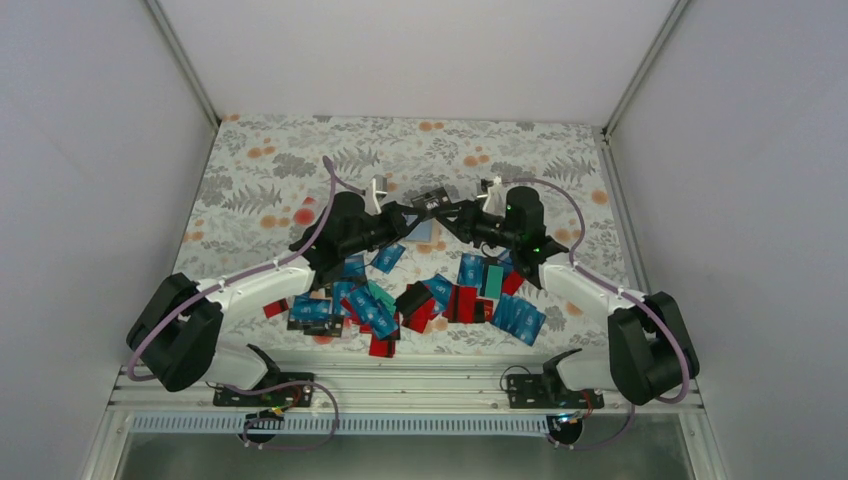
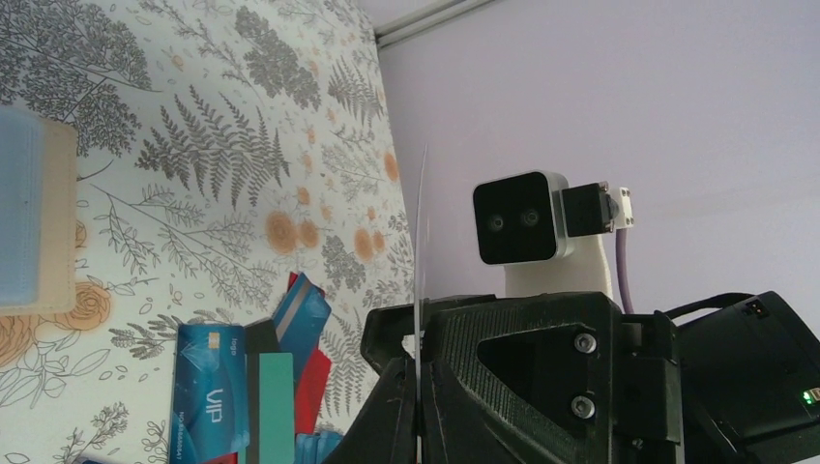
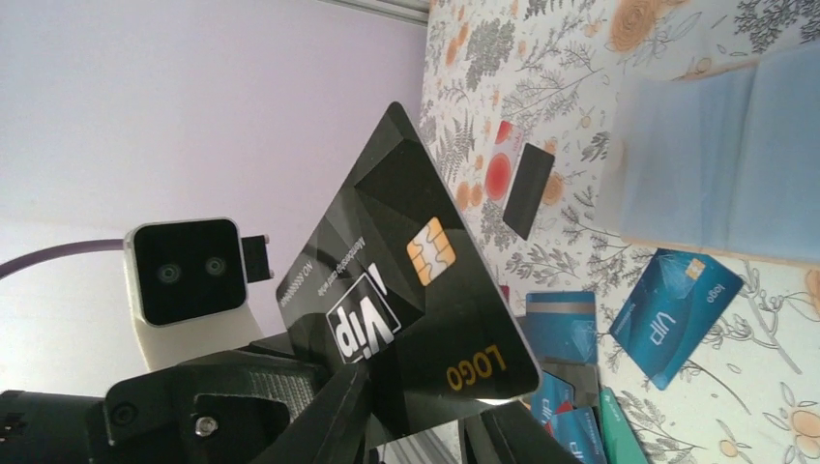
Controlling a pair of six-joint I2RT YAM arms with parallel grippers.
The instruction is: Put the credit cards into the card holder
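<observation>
My left gripper should pass the black card to my right gripper, as it slants from my left gripper near its corner, and then grab its free long edge [image 3: 338, 201].
Both grippers meet above the table's middle on one black credit card [image 1: 430, 200]. My left gripper [image 1: 408, 213] is shut on it; the left wrist view shows the card edge-on [image 2: 422, 242] between closed fingertips. My right gripper [image 1: 458, 212] has its jaws apart around the card's lower corner; the right wrist view shows the card's face [image 3: 416, 290] with chip and "VIP". The beige card holder [image 1: 425, 232] lies on the cloth just beneath them, also seen in the left wrist view [image 2: 43, 222] and the right wrist view [image 3: 716, 164]. Several blue, red, black and teal cards [image 1: 430, 300] lie scattered nearer the bases.
A floral cloth [image 1: 280, 160] covers the table, with white walls on three sides. A metal rail [image 1: 400, 385] runs along the near edge by the arm bases. A lone black card [image 3: 529, 188] lies apart from the pile. A blue card [image 3: 672, 314] lies near the holder.
</observation>
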